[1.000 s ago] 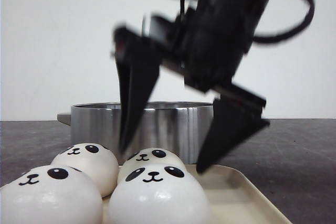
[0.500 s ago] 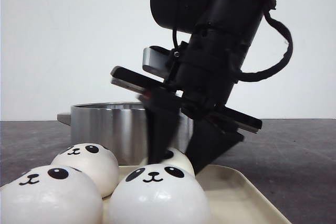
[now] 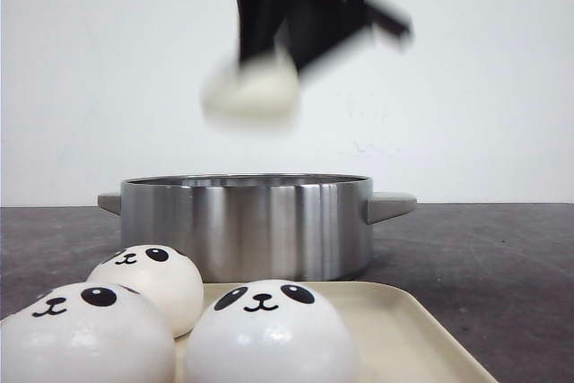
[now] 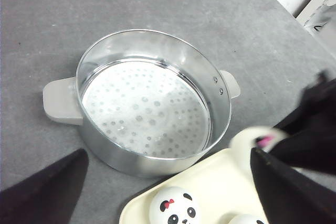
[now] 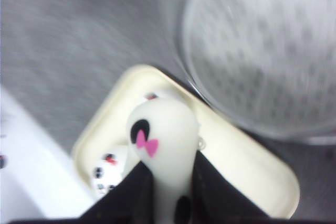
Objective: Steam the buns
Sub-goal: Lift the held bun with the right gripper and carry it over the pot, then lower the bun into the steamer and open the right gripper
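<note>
Next, the right gripper releases the white panda bun, now held high above the tray, on the perforated white liner inside the steel pot [image 3: 308, 211].
My right gripper [image 3: 269, 51] is shut on a white panda bun [image 3: 251, 91] and holds it, blurred, high above the cream tray. In the right wrist view the bun [image 5: 163, 129] with a pink bow is squeezed between the black fingers [image 5: 126, 192]. Three panda buns [image 3: 148, 280] [image 3: 85, 334] [image 3: 269, 329] lie on the cream tray [image 3: 404, 325] in front of the pot. My left gripper [image 4: 168, 182] is open and empty above the pot's near rim and the tray [image 4: 210, 182]; it looks into the pot [image 4: 152, 103] with its perforated white liner.
The pot has grey side handles [image 3: 390, 205] [image 4: 60, 100]. The table top is dark grey [image 3: 502, 266]. A white wall stands behind. The tray's rim [image 5: 105, 114] shows below the held bun, with the pot [image 5: 262, 51] beside it.
My right gripper dropped onto the back bun on the tray, closed on it, and has lifted it quickly up above the tray. The other three buns stayed put.
</note>
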Robot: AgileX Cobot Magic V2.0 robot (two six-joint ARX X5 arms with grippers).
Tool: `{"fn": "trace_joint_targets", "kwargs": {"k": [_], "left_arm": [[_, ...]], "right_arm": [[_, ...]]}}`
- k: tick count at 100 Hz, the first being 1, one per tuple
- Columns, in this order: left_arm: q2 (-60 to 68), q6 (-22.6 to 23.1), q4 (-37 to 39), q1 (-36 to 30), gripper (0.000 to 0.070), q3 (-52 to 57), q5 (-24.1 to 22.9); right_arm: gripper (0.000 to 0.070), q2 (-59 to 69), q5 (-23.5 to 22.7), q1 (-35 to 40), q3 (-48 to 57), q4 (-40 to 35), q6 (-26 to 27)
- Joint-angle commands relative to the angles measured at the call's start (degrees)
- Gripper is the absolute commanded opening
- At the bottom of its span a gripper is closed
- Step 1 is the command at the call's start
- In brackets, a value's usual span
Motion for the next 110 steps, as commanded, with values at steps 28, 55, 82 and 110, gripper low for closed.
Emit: {"fn": "trace_joint_targets", "kwargs": {"k": [28,55,82,110], "left_arm": [[0.35,0.76,1.16,-0.26,0.0596,0.92,-0.31],[0.35,0.76,1.05,-0.26,0.0596,0.92,-1.33],[0.35,0.76,1.03,-0.26,0.0596,0.92,-1.68],[0.35,0.74,0.31,-0.26,0.0596,0.92,-1.75]], "right_arm": [[0.0000,4.98,8.24,-8.44,9.09,10.88,-15.63],[0.0000,16.20,2.19,-17.59,9.09,15.82,-16.31],[0.0000,26.93,-0.72,-19.65,9.09,17.94,-16.76],[0.0027,30.99,1.51,-19.56,9.09,18.40,-17.79]]}}
